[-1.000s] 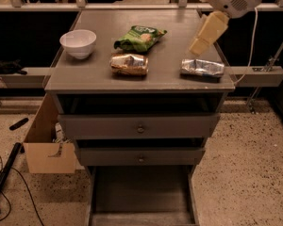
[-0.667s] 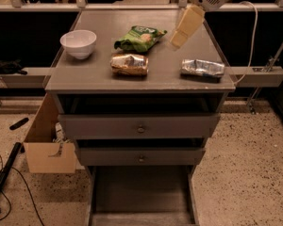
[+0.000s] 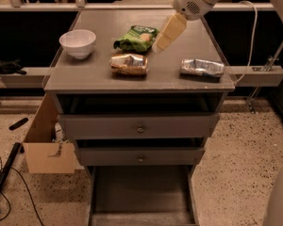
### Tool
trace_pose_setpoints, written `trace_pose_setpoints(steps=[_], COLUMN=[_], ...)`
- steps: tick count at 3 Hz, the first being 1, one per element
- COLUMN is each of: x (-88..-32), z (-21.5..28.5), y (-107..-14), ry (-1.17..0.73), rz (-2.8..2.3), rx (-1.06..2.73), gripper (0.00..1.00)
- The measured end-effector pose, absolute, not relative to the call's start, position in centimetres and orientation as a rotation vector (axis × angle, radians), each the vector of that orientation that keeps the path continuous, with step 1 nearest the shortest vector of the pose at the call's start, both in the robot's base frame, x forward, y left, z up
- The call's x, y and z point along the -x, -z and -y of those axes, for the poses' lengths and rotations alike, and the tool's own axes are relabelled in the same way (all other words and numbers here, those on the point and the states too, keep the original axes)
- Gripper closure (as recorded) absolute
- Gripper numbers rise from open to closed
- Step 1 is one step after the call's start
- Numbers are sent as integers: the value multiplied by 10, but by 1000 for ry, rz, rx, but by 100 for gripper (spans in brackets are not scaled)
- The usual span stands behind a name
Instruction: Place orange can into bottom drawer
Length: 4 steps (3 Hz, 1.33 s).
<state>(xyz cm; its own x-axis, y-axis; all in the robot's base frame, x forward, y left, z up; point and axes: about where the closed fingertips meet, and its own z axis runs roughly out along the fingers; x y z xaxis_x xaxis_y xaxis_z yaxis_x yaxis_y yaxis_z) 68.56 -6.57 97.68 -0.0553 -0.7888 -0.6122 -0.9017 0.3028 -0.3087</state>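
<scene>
The orange can is next. My gripper should go down to it and close across its body [image 3: 137, 65], near the end that faces the silver-grey can.
The orange can [image 3: 129, 64] lies on its side near the front middle of the grey cabinet top [image 3: 85, 74]. My gripper [image 3: 168, 32] hangs from the white arm above the top, up and to the right of the can, just right of the green snack bag [image 3: 137, 38]. It holds nothing that I can see. The bottom drawer [image 3: 140, 192] is pulled out at floor level, its long flat floor bare.
A white bowl [image 3: 78, 43] stands at the left of the top. A silver-grey can lies at the right. Two grey drawers with round knobs [image 3: 140, 129] sit above the open one. A cardboard box [image 3: 46, 145] stands on the floor at the left.
My gripper has moved left across the cabinet top, from above the silver-grey can to beside the green snack bag. Nothing on the top has moved.
</scene>
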Motion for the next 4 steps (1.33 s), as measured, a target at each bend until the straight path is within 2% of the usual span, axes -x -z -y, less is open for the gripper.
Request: trace_pose_setpoints(steps=[1,2,4], x=[-688,-691,-694], z=[64,35,13], y=[-961,-954,-925], ry=[-260,-335,-366], rz=[-1869,-1819,-1835], rx=[1466,1459,1524], gripper=[0,0,0])
